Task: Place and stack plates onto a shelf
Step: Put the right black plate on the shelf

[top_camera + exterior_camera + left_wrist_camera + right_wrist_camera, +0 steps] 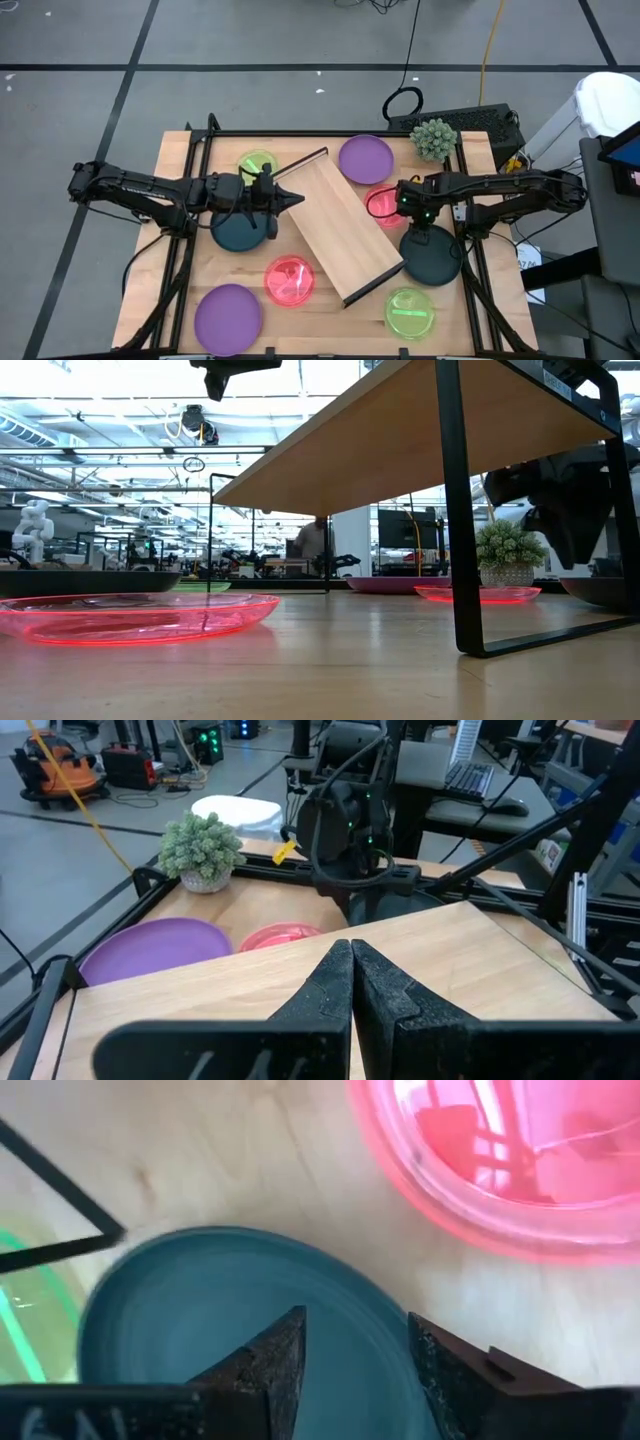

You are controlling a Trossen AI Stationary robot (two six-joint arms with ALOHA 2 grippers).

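Observation:
The teal plate's rim sits close against the corner of the shelf, so the robot's right gripper needs to pinch the plate's rim (368,1287) on the side by the pink plate before lifting it.
The light-wood shelf (335,225) stands slantwise mid-table on its dark end rails (462,560). Around it, flat on the table, lie two purple plates (365,157) (228,318), two green plates (257,163) (410,310), two pink plates (385,203) (290,278) and two dark teal plates (240,230) (432,255). My left gripper (298,200) is shut and points level at the shelf's left long edge, over the board (250,990); no touch shows. My right gripper (355,1345) points down, open, just over the far rim of the right teal plate (220,1320), with the pink plate (500,1150) beyond it.
A small potted plant (433,138) stands at the table's far right corner, with a keyboard (470,120) behind it. Black frame rails (195,150) run along the table's sides. Bare wood shows between the plates at the near edge (330,330).

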